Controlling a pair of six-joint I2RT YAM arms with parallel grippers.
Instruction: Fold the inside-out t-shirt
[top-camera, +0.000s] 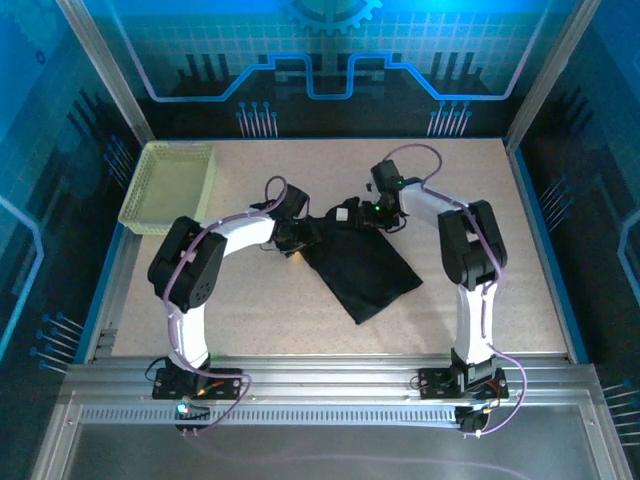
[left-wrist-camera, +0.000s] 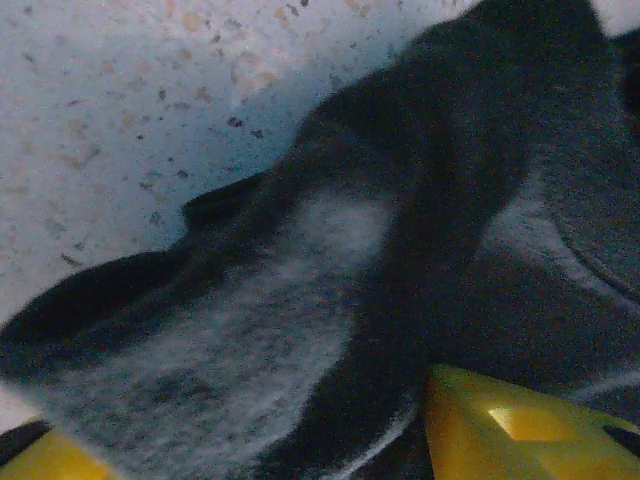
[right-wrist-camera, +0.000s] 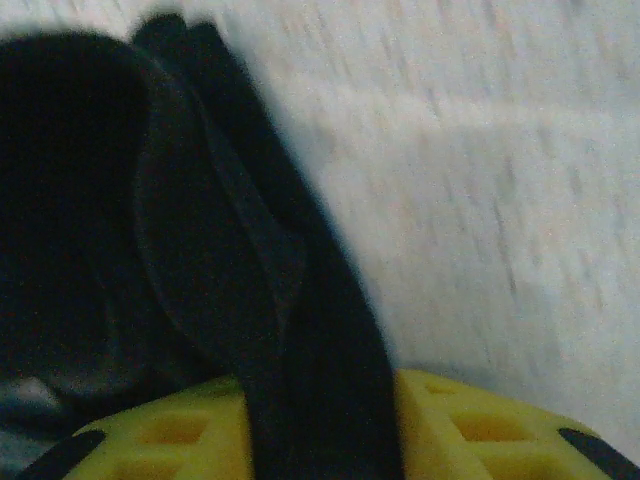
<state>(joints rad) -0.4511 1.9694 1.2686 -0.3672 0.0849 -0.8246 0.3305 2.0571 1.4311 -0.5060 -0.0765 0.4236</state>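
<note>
The t-shirt slants with both of the robot's grippers still part open at its top edge, so each gripper needs to pinch a shoulder (top-camera: 326, 222) of the t-shirt before both pull it straight.
The inside-out t-shirt (top-camera: 362, 268) is black and spread mostly flat in the middle of the table, bunched only at its top end, with a small white tag (top-camera: 341, 213) near its top edge. My left gripper (top-camera: 297, 236) sits at its upper left corner. In the left wrist view a thick hump of black cloth (left-wrist-camera: 330, 300) lies between the widely spaced yellow fingers (left-wrist-camera: 520, 430) of the left gripper (left-wrist-camera: 240, 455), which stands open around it. My right gripper (top-camera: 381, 213) is at the top edge, and in the right wrist view the gripper (right-wrist-camera: 320, 425) is part open around a band of black fabric (right-wrist-camera: 300, 330).
A pale yellow-green mesh basket (top-camera: 170, 186) stands at the far left of the speckled table (top-camera: 446, 299). Metal frame posts and blue walls bound the table. Both arms bend inward over the middle.
</note>
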